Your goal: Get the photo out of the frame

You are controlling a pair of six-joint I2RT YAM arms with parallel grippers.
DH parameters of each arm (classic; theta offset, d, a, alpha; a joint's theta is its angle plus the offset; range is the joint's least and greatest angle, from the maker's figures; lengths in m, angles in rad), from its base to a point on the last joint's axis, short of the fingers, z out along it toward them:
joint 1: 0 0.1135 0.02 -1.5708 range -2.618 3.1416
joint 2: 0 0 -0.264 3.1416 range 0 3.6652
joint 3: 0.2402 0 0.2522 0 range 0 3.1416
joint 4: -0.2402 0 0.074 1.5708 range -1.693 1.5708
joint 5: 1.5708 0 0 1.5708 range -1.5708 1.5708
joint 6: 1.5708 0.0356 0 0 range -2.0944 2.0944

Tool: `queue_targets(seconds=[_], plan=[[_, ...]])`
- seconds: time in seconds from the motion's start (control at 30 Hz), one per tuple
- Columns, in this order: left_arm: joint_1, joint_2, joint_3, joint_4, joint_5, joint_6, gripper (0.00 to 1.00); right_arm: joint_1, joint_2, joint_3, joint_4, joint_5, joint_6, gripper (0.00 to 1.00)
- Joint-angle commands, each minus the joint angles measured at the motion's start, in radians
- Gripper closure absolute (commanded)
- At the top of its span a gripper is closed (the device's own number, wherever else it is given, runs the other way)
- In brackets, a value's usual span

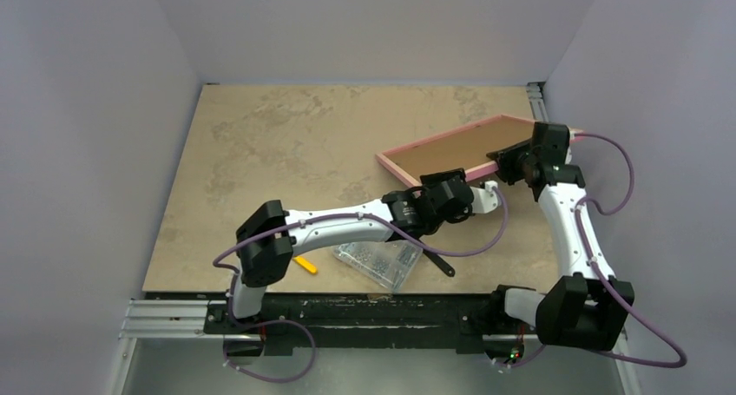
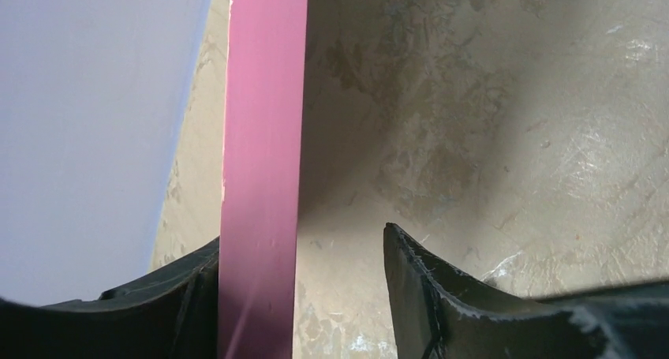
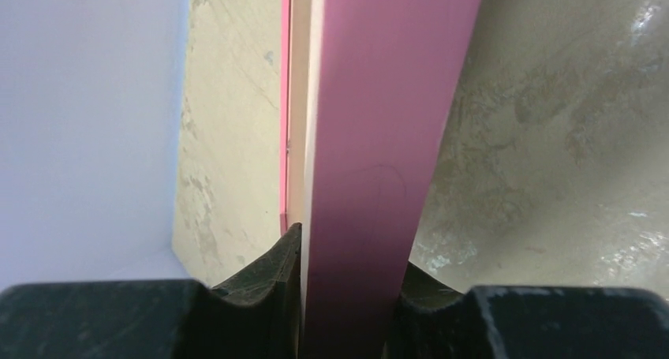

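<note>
The pink frame tilts, its end over the side bar; I will lay it flat with my right gripper, then take its near edge nearer the middle [image 1: 481, 171].
The pink frame [image 1: 451, 148] is lifted and tilted over the table's far right, its brown fibreboard back facing up. My right gripper [image 1: 514, 163] is shut on the frame's right end; in the right wrist view both fingers press the pink edge [image 3: 386, 138] around the gripper's middle [image 3: 353, 248]. My left gripper [image 1: 486, 195] is open at the frame's near edge. In the left wrist view the pink edge [image 2: 264, 138] lies against the left finger, with a wide gap to the right finger [image 2: 426, 296]; the gripper's middle [image 2: 304, 237] is beside the edge. The photo is hidden.
A clear screw box [image 1: 379, 260] sits near the table's front edge under my left arm. A yellow piece [image 1: 305, 265] lies to its left and a black tool [image 1: 438, 263] to its right. Walls close in the table [image 1: 286, 152] on three sides.
</note>
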Motion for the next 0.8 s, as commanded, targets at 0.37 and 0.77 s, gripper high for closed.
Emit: queue_targets(seconds=[0.37,0.77], plan=[[0.124,-0.08,0.326,-0.46,0.306,-0.167,1.0,0.069,-0.063,0.44,-0.257,0.074,-0.601,0.24],[0.29,0.036,0.768,-0.765,0.737,-0.319,1.0,0.069,-0.156,0.647,-0.333,0.127,-0.615,0.21]])
